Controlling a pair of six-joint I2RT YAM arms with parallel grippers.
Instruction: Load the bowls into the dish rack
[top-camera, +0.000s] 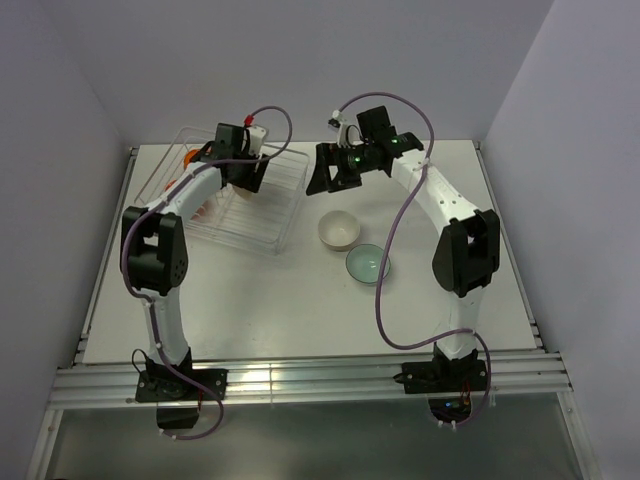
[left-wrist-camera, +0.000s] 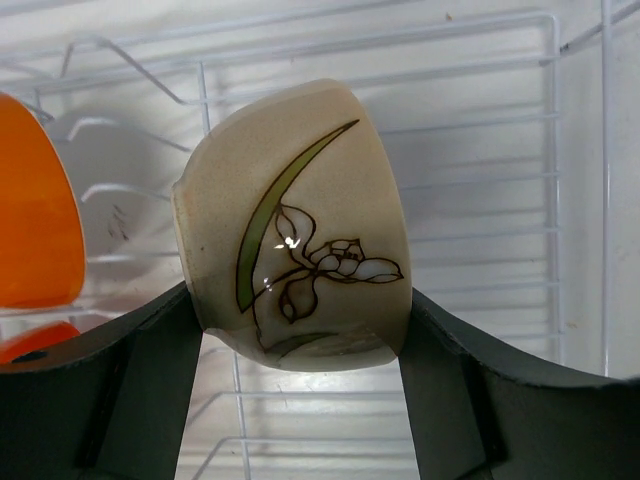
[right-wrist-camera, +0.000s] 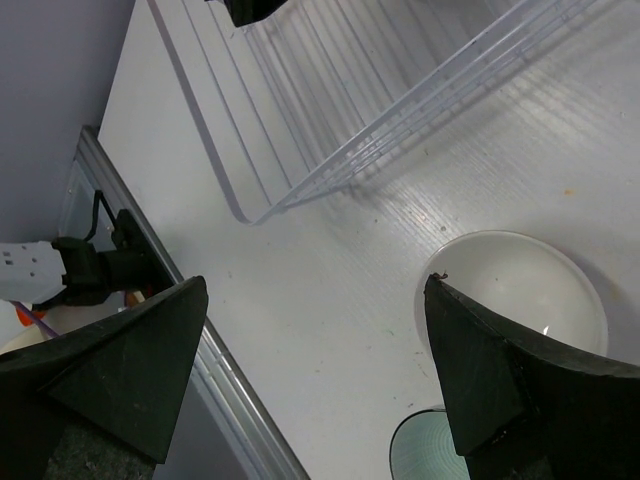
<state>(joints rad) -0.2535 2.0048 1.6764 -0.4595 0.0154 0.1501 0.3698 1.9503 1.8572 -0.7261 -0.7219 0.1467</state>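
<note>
I will release the cream bowl with my left gripper on the rack's white wires (top-camera: 257, 182) (left-wrist-camera: 343, 195) beside the orange bowl.
My left gripper (left-wrist-camera: 300, 310) is shut on a cream bowl (left-wrist-camera: 290, 220) with a painted flower. It holds the bowl on its side above the white wires of the dish rack (left-wrist-camera: 480, 200); in the top view it hangs over the rack's middle (top-camera: 246, 180). An orange bowl (left-wrist-camera: 35, 230) stands on edge in the rack to the left and shows in the top view (top-camera: 191, 156). A second cream bowl (top-camera: 339, 231) and a pale teal bowl (top-camera: 367, 263) sit upright on the table. My right gripper (right-wrist-camera: 315, 290) is open and empty above the table, just behind the cream bowl (right-wrist-camera: 520, 290).
The clear rack tray (top-camera: 270, 235) lies at the back left, and its near corner shows in the right wrist view (right-wrist-camera: 300, 190). The teal bowl (right-wrist-camera: 425, 455) sits beside the cream one. A metal rail (right-wrist-camera: 240, 400) runs along the table edge.
</note>
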